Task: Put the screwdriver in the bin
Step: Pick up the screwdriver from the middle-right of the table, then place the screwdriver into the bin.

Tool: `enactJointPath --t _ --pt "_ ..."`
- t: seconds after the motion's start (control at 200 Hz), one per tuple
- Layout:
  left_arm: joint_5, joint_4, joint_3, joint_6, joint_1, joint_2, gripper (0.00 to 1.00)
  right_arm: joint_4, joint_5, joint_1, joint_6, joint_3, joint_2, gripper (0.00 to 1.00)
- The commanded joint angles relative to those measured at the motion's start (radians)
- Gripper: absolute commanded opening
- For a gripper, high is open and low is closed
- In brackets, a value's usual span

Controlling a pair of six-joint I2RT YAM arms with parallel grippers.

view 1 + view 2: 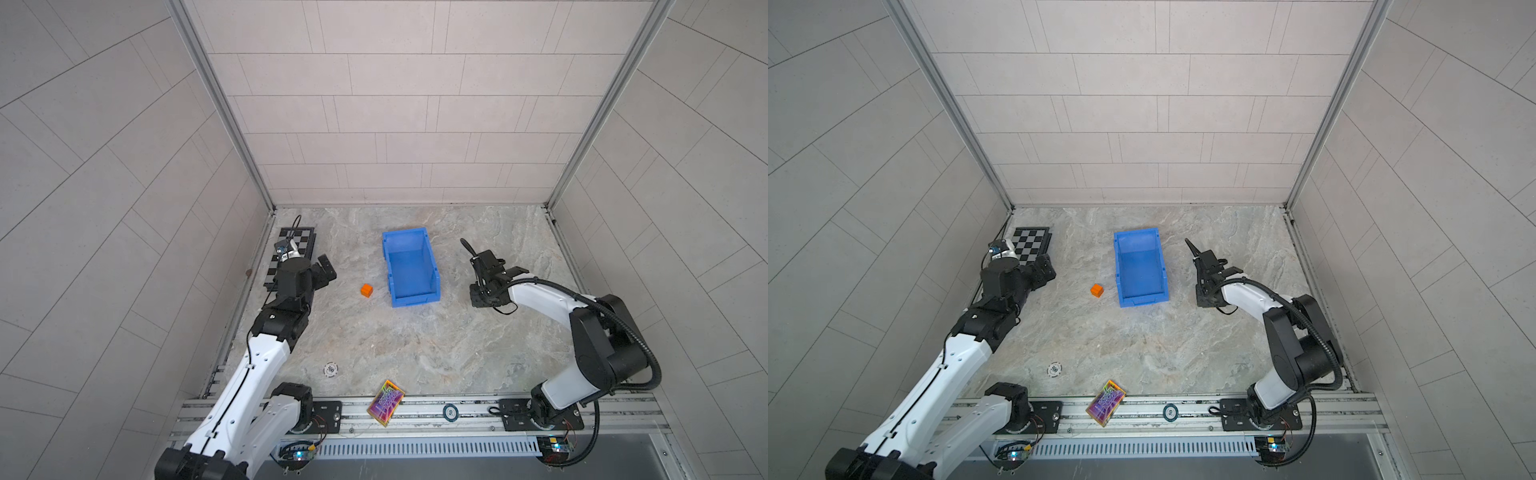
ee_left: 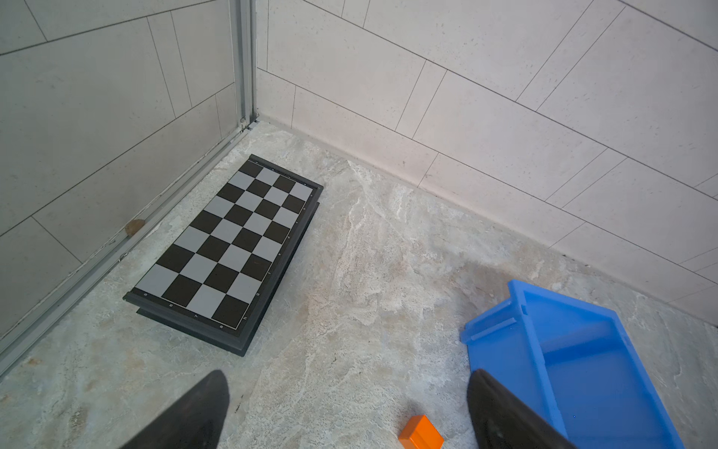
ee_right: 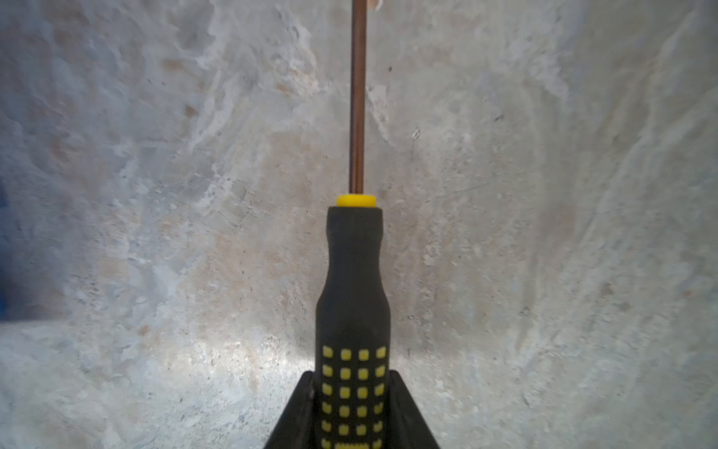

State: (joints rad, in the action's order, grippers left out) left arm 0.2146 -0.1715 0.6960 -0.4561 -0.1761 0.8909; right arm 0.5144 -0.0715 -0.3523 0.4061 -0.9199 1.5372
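Note:
My right gripper should release the screwdriver on the middle of the blue bin's bottom point(image 1: 406, 273), with the screwdriver's stem pointing away from my base.
The screwdriver point(image 3: 352, 295) has a black handle with yellow dots, a yellow collar and a thin dark shaft. My right gripper point(image 3: 352, 388) is shut on the handle, with one finger on each side, just above the marble floor. In both top views the screwdriver point(image 1: 467, 246) point(image 1: 1192, 246) sticks out of the right gripper point(image 1: 478, 264) toward the back, to the right of the bin. The blue bin point(image 1: 411, 270) point(image 1: 1140, 270) point(image 2: 582, 369) stands empty at mid-table. My left gripper point(image 2: 348, 373) point(image 1: 326, 269) is open and empty, left of the bin.
A small orange cube point(image 1: 366, 290) point(image 2: 421, 433) sits between the left gripper and the bin. A folded chessboard point(image 1: 291, 249) point(image 2: 233, 248) lies in the back left corner. A poker chip point(image 1: 331, 369) and a colourful card pack point(image 1: 385, 402) lie near the front edge.

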Motion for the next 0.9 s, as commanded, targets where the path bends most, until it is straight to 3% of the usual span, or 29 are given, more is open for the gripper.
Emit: enactJointPath --t 0.0,0.28,0.571,0.891 --pt "0.015 0.009 0.041 0.010 -0.002 0.019 0.99 0.069 -0.095 -0.041 -0.017 -0.075 -0.079 0.25" --pt "0.018 0.036 0.059 0.004 0.000 0.064 1.00 0.114 -0.102 -0.185 -0.077 -0.270 -0.136 0.25" --pt "0.013 0.084 0.066 -0.024 0.000 0.080 0.99 0.000 -0.088 -0.389 -0.143 -0.447 0.028 0.25" --pt "0.030 0.059 0.075 -0.003 0.000 0.053 0.99 -0.011 -0.069 -0.409 -0.154 -0.504 0.211 0.25"
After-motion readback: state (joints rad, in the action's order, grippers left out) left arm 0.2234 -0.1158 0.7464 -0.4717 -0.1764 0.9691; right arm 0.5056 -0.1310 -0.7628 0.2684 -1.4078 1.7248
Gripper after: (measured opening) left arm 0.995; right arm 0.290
